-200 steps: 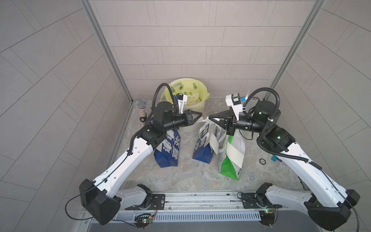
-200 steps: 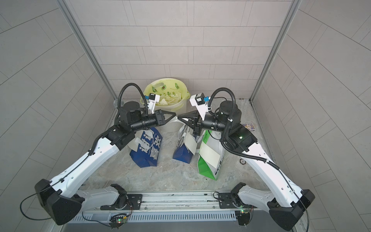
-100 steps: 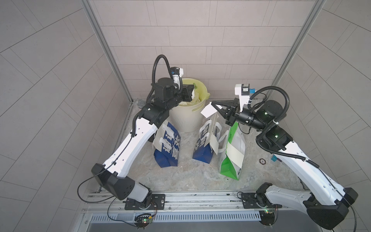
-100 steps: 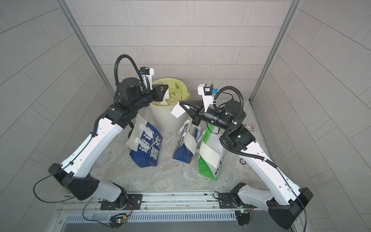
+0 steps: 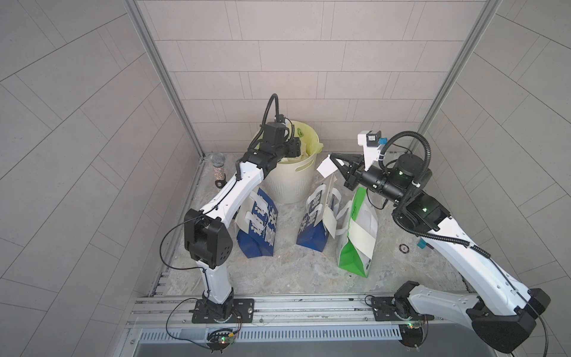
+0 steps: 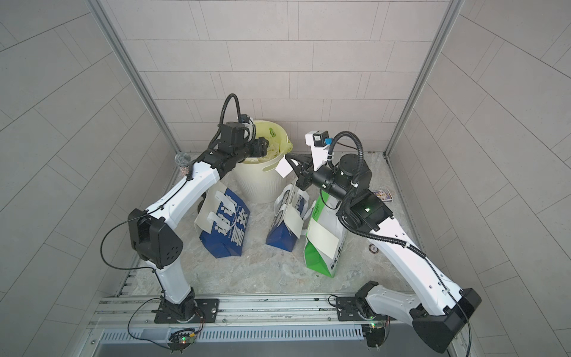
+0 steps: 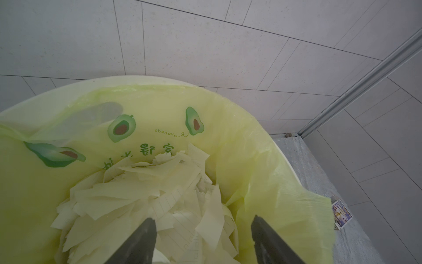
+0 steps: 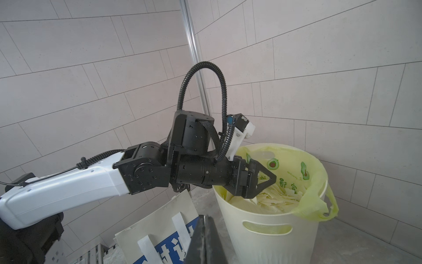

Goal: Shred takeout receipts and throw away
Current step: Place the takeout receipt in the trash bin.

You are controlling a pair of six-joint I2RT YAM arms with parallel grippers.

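Next, I close my left gripper on the loose end [image 5: 321, 170] of the small white piece of receipt that my right gripper holds.
A cream bin [image 5: 290, 185] [image 6: 259, 188] with a yellow-green avocado liner stands at the back, piled with torn strips of the takeout receipts [image 7: 159, 194] [image 8: 278, 198]. My left gripper [image 7: 203, 228] [image 8: 265, 187] hangs just above that pile, open, with nothing between its fingers [image 7: 146, 237]. My right gripper [image 5: 333, 158] [image 6: 289, 159] is held in the air to the right of the bin, above the bags. It is shut on a small white piece of receipt [image 5: 327, 167] [image 6: 283, 169]. A white slip [image 5: 361, 234] lies across the green-and-white bag [image 5: 352, 259].
Two blue-and-white takeout bags [image 5: 256, 228] [image 5: 312, 230] stand in front of the bin, with the green-and-white one to their right. A microphone-like object [image 5: 217, 159] is at the back left corner. A small printed box [image 6: 383, 195] and a ring [image 5: 403, 248] lie at the right.
My left arm swung from the middle over to the bin, and its jaws have opened there. The right gripper rose slightly, still shut on its torn piece.
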